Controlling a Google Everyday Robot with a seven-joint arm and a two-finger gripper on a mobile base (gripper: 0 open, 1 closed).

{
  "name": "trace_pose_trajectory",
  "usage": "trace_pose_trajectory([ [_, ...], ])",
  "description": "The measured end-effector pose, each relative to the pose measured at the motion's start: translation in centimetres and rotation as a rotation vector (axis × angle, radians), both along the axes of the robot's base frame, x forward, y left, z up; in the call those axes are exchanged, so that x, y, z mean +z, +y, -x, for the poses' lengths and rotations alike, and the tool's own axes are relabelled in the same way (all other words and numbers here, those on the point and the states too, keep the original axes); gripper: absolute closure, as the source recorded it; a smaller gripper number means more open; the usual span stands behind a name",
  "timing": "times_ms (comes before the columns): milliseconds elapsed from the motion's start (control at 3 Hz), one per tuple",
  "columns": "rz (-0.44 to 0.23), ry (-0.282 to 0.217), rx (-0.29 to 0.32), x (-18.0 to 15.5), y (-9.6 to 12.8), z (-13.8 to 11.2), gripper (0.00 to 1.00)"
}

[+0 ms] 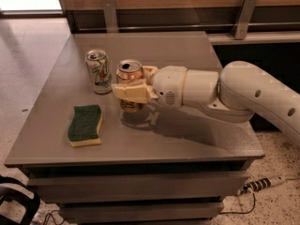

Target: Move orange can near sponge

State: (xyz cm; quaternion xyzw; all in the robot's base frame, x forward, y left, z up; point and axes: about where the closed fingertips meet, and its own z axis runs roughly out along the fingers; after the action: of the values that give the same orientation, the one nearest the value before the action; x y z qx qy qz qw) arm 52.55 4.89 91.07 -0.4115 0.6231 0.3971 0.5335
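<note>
I need to use my gripper to set the orange can free on the grey table [127,129], beside the edge of the sponge that faces my arm.
The orange can [129,74] stands upright in my gripper [133,86], whose cream fingers [129,92] are shut around its middle. The can is just above or on the grey table [187,139], right of the table's middle-left. The sponge [85,124], dark green on top with a yellow base, lies flat near the front left, about a can-length left and nearer than the can. My white arm [243,95] reaches in from the right.
A white can with green and red markings [99,71] stands upright just left of the orange can, close to it. A wooden wall with metal brackets [110,14] runs behind the table. A power strip [262,184] lies on the floor at the right.
</note>
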Motion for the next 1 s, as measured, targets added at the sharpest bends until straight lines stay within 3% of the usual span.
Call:
trace_pose_trajectory([
  [333,0.017,0.018,0.028,-1.1,1.1,1.6,1.00],
  [1000,0.006,0.005,0.057,-3.8,1.7,3.2,1.00],
])
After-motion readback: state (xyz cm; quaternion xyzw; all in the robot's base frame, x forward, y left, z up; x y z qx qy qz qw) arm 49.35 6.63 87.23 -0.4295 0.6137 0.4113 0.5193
